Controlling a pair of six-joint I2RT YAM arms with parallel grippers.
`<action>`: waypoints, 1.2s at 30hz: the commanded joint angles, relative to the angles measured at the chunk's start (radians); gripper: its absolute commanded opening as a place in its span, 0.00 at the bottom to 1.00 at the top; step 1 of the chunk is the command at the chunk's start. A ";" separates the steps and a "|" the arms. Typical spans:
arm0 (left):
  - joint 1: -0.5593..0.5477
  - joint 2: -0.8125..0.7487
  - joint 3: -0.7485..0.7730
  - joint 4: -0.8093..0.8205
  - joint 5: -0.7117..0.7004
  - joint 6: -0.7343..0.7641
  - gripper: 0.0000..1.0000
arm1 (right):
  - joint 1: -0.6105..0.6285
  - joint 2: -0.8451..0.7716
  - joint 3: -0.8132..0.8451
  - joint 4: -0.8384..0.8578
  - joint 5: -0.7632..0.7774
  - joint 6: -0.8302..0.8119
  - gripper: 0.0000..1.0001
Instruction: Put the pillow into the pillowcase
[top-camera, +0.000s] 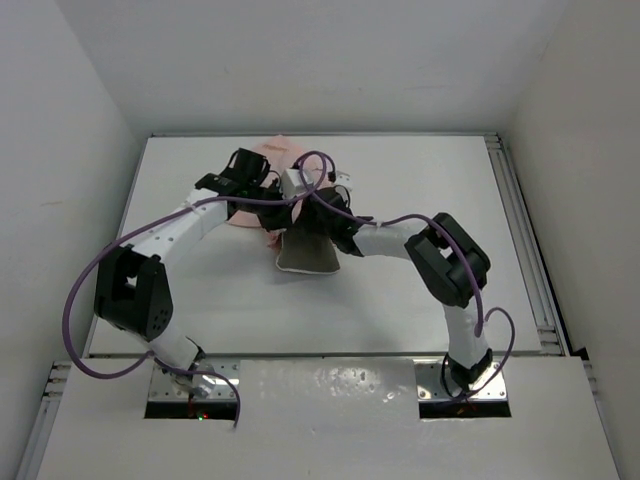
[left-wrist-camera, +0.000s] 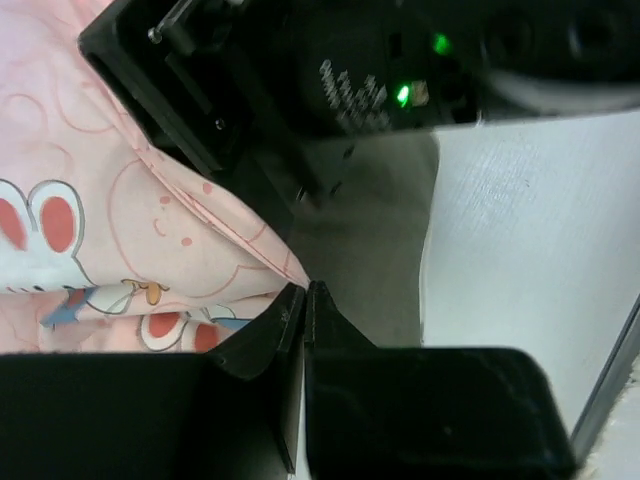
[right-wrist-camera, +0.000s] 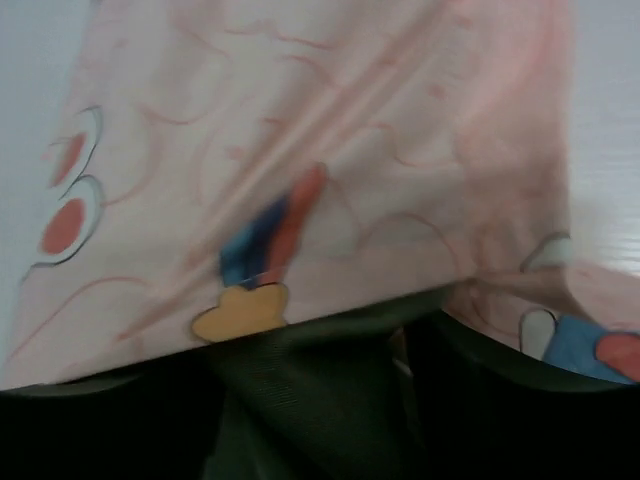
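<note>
My left gripper will take the pillowcase's lower fold (left-wrist-camera: 195, 332) and spread the pillowcase's opening with my right gripper, as it holds the pillowcase's upper hem and the pillow is sticking out.
The pale-pink rabbit-print pillowcase (top-camera: 274, 156) lies bunched at the back of the table. The olive-grey pillow (top-camera: 306, 258) sticks out of it toward the arms. My left gripper (top-camera: 266, 190) is at the case's near left edge. In the left wrist view its tips (left-wrist-camera: 305, 291) are shut, and the pillowcase (left-wrist-camera: 120, 230) hem runs into them, beside the pillow (left-wrist-camera: 372, 250). My right gripper (top-camera: 312, 200) is at the case's mouth, above the pillow. Its wrist view shows the pillowcase (right-wrist-camera: 300, 150) draped over the dark pillow (right-wrist-camera: 300, 385); its fingers are lost in shadow.
The white table (top-camera: 430, 190) is boxed in by pale walls on three sides. A metal rail (top-camera: 527, 245) runs along its right edge. The right arm's black wrist (left-wrist-camera: 350, 80), with green lights, hangs close above my left fingers.
</note>
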 joint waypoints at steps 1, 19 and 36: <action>-0.024 -0.029 -0.038 0.052 0.002 -0.109 0.00 | -0.054 -0.020 -0.022 -0.088 0.027 -0.099 0.69; -0.013 0.001 -0.003 -0.043 -0.252 -0.181 0.19 | -0.293 -0.349 -0.042 -0.716 -0.622 -0.487 0.45; -0.002 0.043 -0.190 0.097 -0.421 -0.275 0.59 | -0.332 0.039 0.135 -0.648 -0.152 -0.309 0.86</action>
